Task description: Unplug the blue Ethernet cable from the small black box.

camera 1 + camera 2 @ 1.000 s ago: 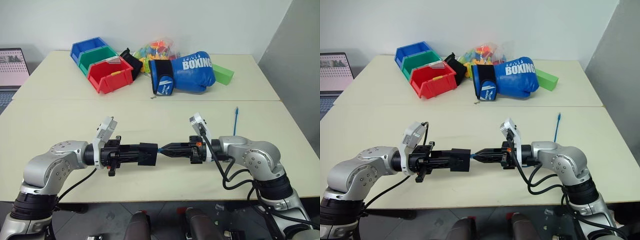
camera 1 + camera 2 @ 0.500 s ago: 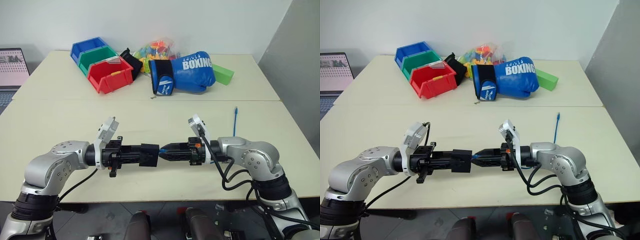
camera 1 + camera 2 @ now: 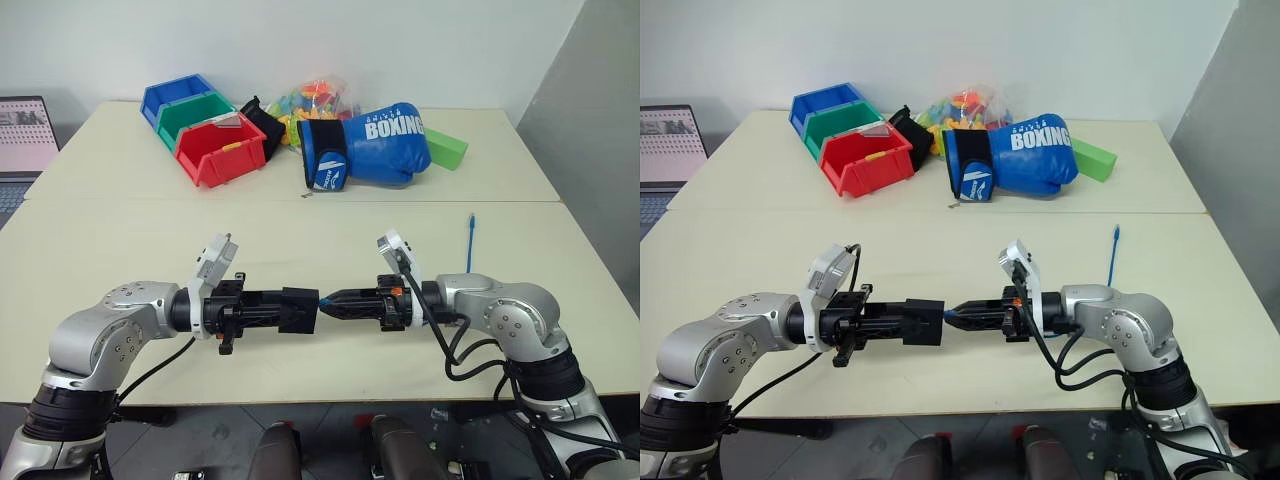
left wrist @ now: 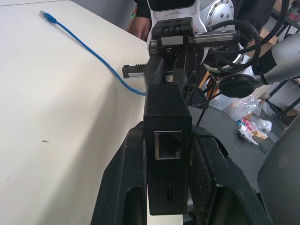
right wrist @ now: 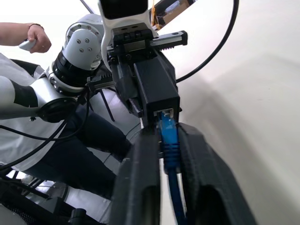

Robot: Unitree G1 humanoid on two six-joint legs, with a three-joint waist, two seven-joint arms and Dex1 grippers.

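Next, my left gripper sets the small black box down upright on the bare tabletop (image 3: pixel 212 245) in front of the red bin, and lets it stand there.
My left gripper (image 3: pixel 290 309) is shut on the small black box (image 3: pixel 298 308), holding it level above the table's front edge. In the left wrist view the box (image 4: pixel 167 140) sits clamped between both fingers, and the port on its near edge is empty. My right gripper (image 3: pixel 332 300) faces it from the right, shut on the plug end of the blue Ethernet cable (image 5: pixel 168 133). The plug's tip meets the port on the box's far edge (image 5: pixel 157 89); I cannot tell whether it is seated. The rest of the cable (image 4: pixel 89 47) trails over the table to its free end (image 3: pixel 470 240).
At the table's back stand red (image 3: pixel 220 150), green (image 3: pixel 190 115) and blue (image 3: pixel 170 95) bins, a bag of coloured toys (image 3: pixel 315 98), a blue boxing glove (image 3: pixel 365 145) and a green block (image 3: pixel 445 148). A laptop (image 3: pixel 25 135) sits at far left. A person's hand (image 5: pixel 33 40) shows behind the arms.
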